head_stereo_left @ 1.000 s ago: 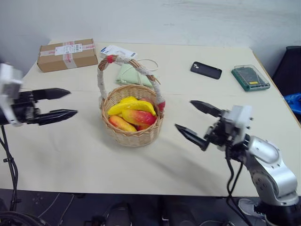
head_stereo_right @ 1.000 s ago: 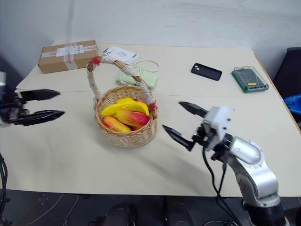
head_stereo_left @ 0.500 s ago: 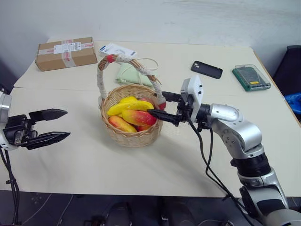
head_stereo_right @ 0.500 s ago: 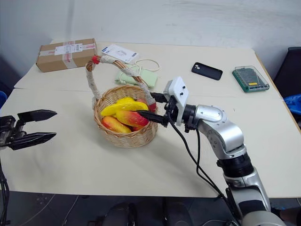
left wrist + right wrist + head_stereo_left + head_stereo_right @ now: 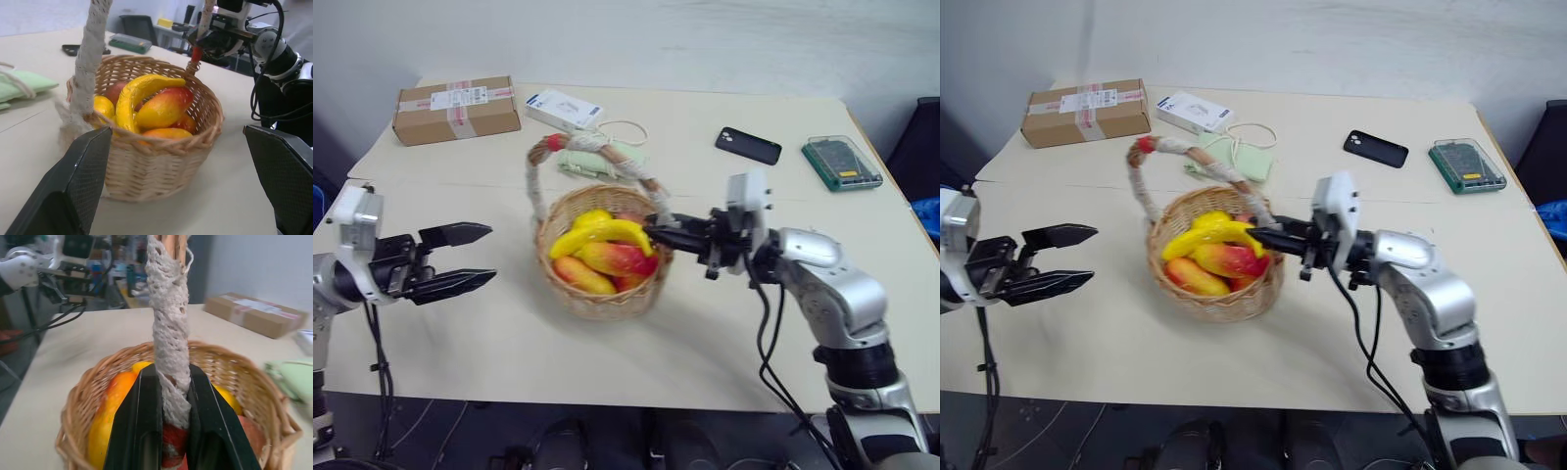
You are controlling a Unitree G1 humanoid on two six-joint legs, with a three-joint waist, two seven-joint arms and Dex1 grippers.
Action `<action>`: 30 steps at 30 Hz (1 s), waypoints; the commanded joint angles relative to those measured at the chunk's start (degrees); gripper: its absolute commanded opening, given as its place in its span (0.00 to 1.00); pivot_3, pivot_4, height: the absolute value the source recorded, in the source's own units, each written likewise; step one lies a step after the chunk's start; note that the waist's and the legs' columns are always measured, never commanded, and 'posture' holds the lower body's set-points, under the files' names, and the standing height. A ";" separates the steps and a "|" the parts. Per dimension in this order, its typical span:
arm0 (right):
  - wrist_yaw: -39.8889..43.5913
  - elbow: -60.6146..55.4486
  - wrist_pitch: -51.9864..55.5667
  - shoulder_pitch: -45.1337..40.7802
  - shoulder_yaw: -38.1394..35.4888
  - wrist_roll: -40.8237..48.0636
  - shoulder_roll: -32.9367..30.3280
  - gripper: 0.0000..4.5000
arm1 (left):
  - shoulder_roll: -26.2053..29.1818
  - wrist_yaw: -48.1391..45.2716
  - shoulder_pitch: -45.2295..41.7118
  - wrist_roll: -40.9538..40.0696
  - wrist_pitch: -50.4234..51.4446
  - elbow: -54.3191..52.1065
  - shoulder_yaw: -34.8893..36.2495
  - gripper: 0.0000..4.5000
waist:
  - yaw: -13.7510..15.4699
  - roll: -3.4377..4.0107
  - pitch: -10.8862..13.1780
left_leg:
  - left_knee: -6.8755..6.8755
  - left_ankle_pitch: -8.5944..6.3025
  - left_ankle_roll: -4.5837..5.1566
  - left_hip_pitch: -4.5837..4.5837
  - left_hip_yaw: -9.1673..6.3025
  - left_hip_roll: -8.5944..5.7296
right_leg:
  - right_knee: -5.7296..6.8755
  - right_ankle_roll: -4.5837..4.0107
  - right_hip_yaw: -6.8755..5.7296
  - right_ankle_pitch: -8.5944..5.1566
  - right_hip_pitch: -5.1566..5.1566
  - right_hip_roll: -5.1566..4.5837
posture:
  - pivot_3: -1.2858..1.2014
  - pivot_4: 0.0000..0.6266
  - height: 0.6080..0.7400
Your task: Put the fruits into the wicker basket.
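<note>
I should use my right gripper to set the wicker basket, which it now holds by the handle above the middle of the table, down on the table (image 5: 836, 262), just in front of the green case.
The wicker basket (image 5: 607, 302) hangs just above the middle of the table with a yellow banana (image 5: 602, 233) lying over a red-yellow mango (image 5: 619, 258) and other fruits inside. Its cord-wrapped handle (image 5: 536, 181) arches over them, leaning toward the far side. My right gripper (image 5: 658, 233) is shut on the handle's right foot, just above the red tie; the right wrist view shows both fingers (image 5: 142, 416) clamped on the cord (image 5: 171, 333). My left gripper (image 5: 491, 254) hangs open to the left of the basket, apart from it, pointing at it (image 5: 161, 161).
At the table's back lie a brown cardboard box (image 5: 457, 110), a white packet (image 5: 563, 108) and a green cloth (image 5: 597, 160) behind the basket. A black phone (image 5: 748, 146) and a green case (image 5: 842, 163) lie at the back right.
My right gripper swung in from the right to the basket and shut on the handle's foot. The left gripper, still open, drifted right toward the basket. The handle now leans lower.
</note>
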 commanded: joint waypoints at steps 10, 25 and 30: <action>-6.39 0.16 -7.27 20.22 -36.98 -0.65 -8.77 0.04 | -6.76 -3.59 -12.81 2.75 -4.21 7.14 -11.18 1.00 | 0.04 0.07 0.03 | -0.01 0.00 0.01 0.20 0.15 -0.03 | -0.11 0.15 0.18 0.09 0.18 0.15 | 0.52 0.24 1.00; -3.29 21.05 -19.01 24.54 -36.05 -5.85 -9.59 0.34 | -12.15 -5.45 -21.86 10.42 -12.97 19.61 -15.95 1.00 | -0.57 0.39 0.17 | 0.01 0.09 -0.12 0.35 0.15 0.02 | -0.11 0.19 0.29 0.12 0.28 0.40 | 0.52 0.24 1.00; -2.30 18.58 -20.34 27.99 -40.61 -4.89 -12.27 0.73 | -8.42 -10.03 -22.72 11.56 -4.34 21.55 -20.07 1.00 | -0.42 0.54 0.25 | 0.02 0.09 -0.12 0.33 0.14 0.00 | -0.11 0.19 0.30 0.13 0.29 0.40 | 0.52 0.24 1.00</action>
